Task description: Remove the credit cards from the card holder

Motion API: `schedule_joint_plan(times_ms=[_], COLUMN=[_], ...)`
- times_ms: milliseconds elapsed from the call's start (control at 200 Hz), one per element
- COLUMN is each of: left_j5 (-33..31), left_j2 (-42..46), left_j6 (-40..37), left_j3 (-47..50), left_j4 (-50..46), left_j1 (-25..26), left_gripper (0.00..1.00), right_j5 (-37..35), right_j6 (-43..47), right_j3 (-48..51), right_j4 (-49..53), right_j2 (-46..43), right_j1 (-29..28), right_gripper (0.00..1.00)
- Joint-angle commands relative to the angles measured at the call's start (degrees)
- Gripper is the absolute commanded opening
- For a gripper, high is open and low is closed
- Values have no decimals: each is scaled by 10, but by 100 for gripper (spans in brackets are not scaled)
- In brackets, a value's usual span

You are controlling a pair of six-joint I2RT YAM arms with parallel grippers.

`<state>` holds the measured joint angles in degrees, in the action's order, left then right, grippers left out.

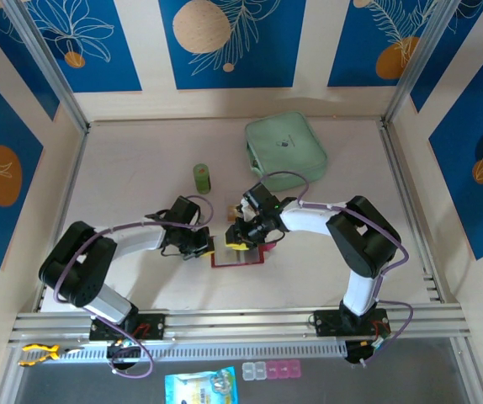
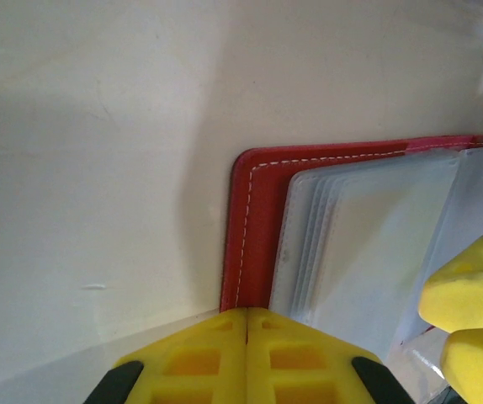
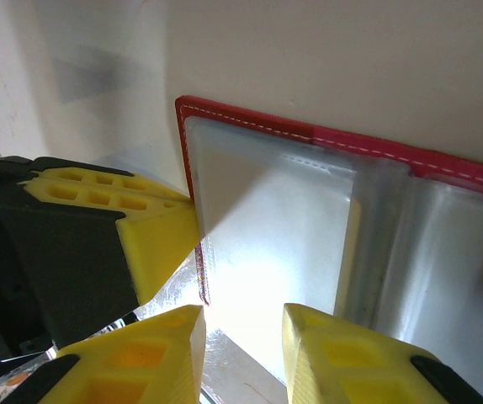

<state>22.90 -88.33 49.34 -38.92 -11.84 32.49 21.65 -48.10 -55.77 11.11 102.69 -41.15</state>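
The clear top sleeve covers the yellowish card, so my left gripper will leave the card holder's red edge, take that sleeve point(image 2: 372, 290) and flip it.
The red card holder point(image 1: 238, 256) lies open on the table between my two grippers, its clear sleeves point(image 2: 368, 244) facing up. My left gripper point(image 2: 248, 315) is shut, and its tips rest on the holder's red left edge point(image 2: 254, 219). My right gripper point(image 3: 241, 330) hangs open over the sleeves point(image 3: 283, 227) with nothing between its fingers. A pale yellowish card edge point(image 3: 352, 244) shows inside one sleeve. A small clear box with tan contents sits on the table just behind the right gripper. The right gripper point(image 1: 243, 236) sits over the holder's back edge.
A mint-green zip pouch point(image 1: 285, 148) lies at the back, right of centre. A small green cylinder point(image 1: 202, 177) stands behind the left gripper. The left gripper's yellow finger point(image 3: 153, 236) sits close to the right gripper's left finger.
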Motion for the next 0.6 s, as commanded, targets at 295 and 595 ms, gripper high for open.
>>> schedule_joint_plan(times_ms=[295,595], left_j5=[-8,-12], left_j2=[-13,-11], left_j6=[-11,-12], left_j3=[-9,-11], left_j4=[-26,-30], left_j1=[3,3], left_gripper=[6,6], right_j5=[-24,-50], right_j6=[21,25], right_j3=[-17,-7], right_j4=[52,68], right_j2=[20,3], right_j1=[-9,-6], right_gripper=[30,29])
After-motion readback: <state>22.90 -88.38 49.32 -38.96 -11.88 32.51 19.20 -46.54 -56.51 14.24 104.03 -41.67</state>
